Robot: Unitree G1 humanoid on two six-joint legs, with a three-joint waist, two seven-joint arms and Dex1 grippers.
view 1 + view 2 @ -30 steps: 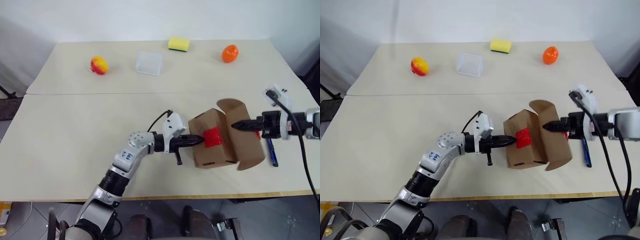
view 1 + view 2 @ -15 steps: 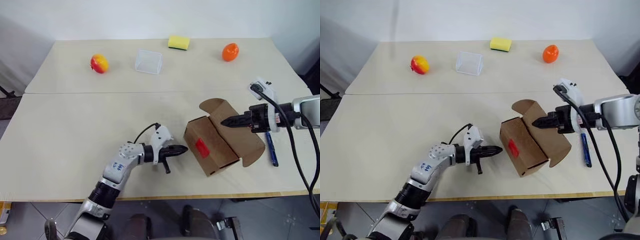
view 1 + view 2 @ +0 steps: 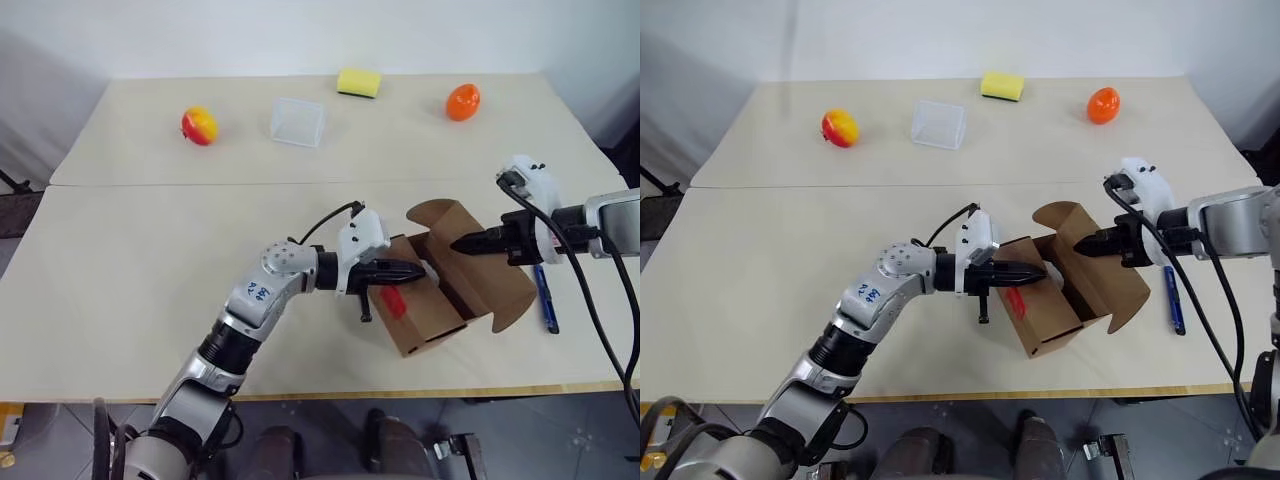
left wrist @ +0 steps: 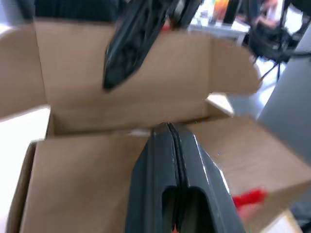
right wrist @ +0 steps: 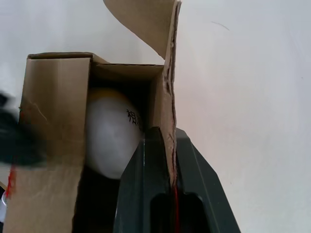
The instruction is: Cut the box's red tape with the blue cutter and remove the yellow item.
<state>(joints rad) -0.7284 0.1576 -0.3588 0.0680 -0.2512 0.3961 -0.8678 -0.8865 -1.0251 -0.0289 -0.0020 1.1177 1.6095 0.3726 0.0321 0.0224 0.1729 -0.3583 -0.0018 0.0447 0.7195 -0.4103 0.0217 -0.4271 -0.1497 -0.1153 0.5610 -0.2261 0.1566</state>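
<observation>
The lid flap will be folded open on the table point(image 3: 480, 288) between the box and the blue cutter. My right gripper will let go of it there.
The brown box point(image 3: 432, 318) lies near the table's front right with its lid flap point(image 3: 492, 282) swung open. A small red tape point(image 3: 395, 301) strip shows on its near side. My right gripper point(image 3: 458, 243) is shut on the edge of the lid flap. Inside the box sits a pale whitish ball. My left gripper point(image 3: 420, 270) is shut with nothing in it, its tips at the rim of the box's open mouth. The blue cutter point(image 3: 543, 296) lies on the table right of the box, under the right arm.
Along the far side stand a red-yellow fruit point(image 3: 198, 126), a clear plastic container point(image 3: 298, 122), a yellow sponge point(image 3: 358, 83) and an orange fruit point(image 3: 461, 102). The table's front edge point(image 3: 400, 390) runs close below the box. A black cable hangs from each wrist.
My left gripper drew back from the box's red-taped side, then rose and came right to the box's open rim. The box tipped down onto the table; the right gripper kept hold of the flap.
</observation>
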